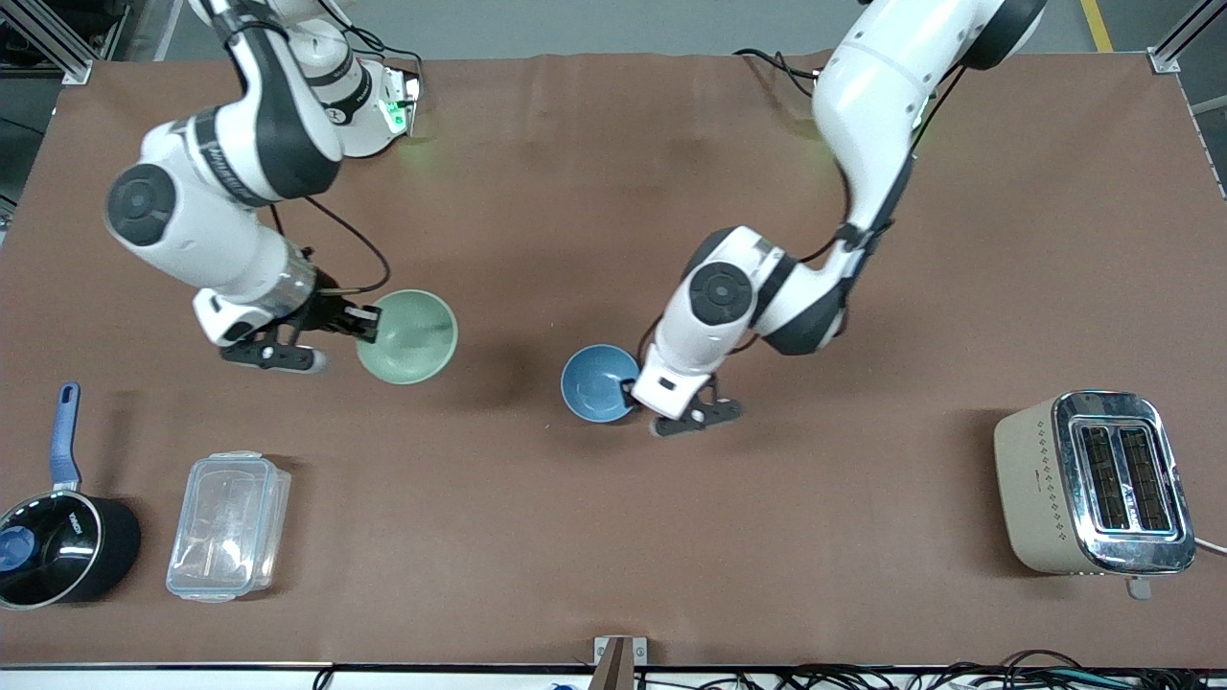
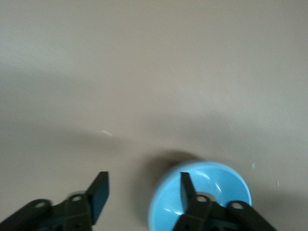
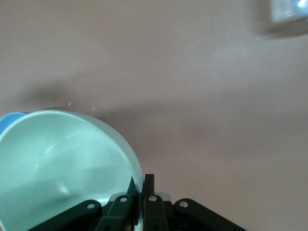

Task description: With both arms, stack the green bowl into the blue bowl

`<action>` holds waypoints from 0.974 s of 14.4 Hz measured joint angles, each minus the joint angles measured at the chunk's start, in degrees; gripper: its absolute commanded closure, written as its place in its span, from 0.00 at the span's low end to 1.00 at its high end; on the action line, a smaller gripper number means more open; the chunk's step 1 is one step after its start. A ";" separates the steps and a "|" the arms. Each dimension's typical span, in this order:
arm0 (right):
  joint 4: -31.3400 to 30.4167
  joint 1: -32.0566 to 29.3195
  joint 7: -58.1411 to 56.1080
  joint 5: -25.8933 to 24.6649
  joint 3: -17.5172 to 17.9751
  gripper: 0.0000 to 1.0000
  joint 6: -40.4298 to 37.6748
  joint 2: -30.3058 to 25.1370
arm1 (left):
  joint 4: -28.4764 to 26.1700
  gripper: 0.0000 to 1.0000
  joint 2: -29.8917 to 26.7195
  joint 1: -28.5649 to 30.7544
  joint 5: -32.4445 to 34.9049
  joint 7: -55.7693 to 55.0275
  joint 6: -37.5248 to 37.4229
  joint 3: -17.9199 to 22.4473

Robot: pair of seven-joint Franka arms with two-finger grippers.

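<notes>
The robot's right gripper should release the pale green bowl down inside the sky-blue bowl point(image 1: 601, 381), next to the open left gripper.
My right gripper point(image 1: 369, 326) is shut on the rim of the pale green bowl point(image 1: 407, 335) and holds it tilted above the table, toward the right arm's end. In the right wrist view the fingers pinch the bowl's wall point(image 3: 62, 163) at the gripper point(image 3: 140, 180). The sky-blue bowl point(image 1: 596, 383) sits on the table near the middle. My left gripper point(image 1: 635, 395) is open beside it. In the left wrist view point(image 2: 144, 185) one finger is over the blue bowl's inside point(image 2: 216, 187) and the other is outside its rim. The blue bowl's edge also shows in the right wrist view point(image 3: 9, 120).
A beige and chrome toaster point(image 1: 1093, 484) stands at the left arm's end, nearer the front camera. A clear plastic container point(image 1: 228, 525) and a black saucepan with a blue handle point(image 1: 57, 551) lie at the right arm's end, near the front edge.
</notes>
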 measured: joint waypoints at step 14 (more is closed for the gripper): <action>15.86 18.58 28.20 0.02 -0.01 1.00 11.07 23.80 | 3.32 0.00 -26.35 12.88 0.02 39.76 -31.00 13.34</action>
